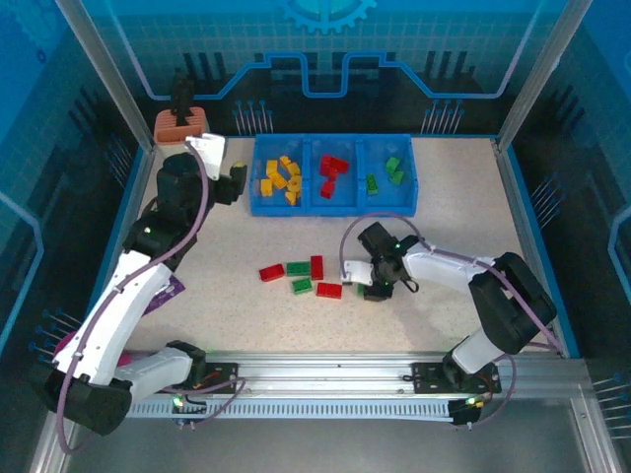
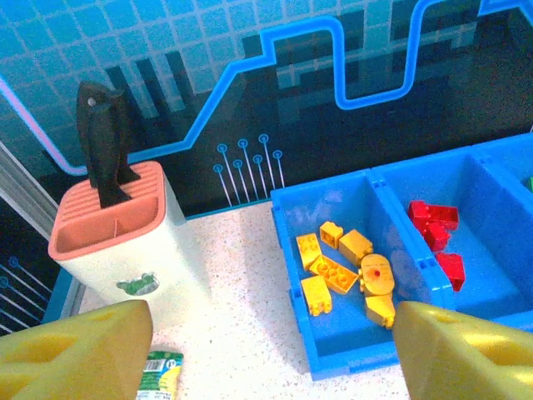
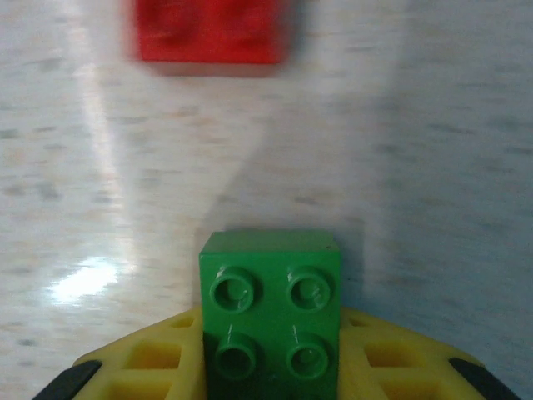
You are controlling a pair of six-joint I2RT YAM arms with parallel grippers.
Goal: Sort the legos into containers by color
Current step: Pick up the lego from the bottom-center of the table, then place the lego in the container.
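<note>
I need to release the green four-stud brick with my right gripper over the green legos (image 1: 396,175) near the blue tray's outside.
The blue container tray (image 1: 332,209) has three compartments: yellow legos (image 1: 279,179) on the left, red ones (image 1: 333,175) in the middle, green ones (image 1: 392,172) on the right. Loose red and green legos (image 1: 300,276) lie on the table in front of it. My right gripper (image 1: 371,283) is low on the table beside them, shut on a green four-stud brick (image 3: 271,312); a red brick (image 3: 208,33) lies just ahead. My left gripper (image 1: 237,182) hovers open at the tray's left end, its yellow fingers (image 2: 75,350) wide apart beside the tray (image 2: 346,267).
A cream-and-orange knife holder (image 2: 125,242) stands at the back left, close to the left gripper. A green snack packet (image 2: 158,375) lies below the left fingers. A purple packet (image 1: 170,290) sits under the left arm. Metal frame posts ring the table.
</note>
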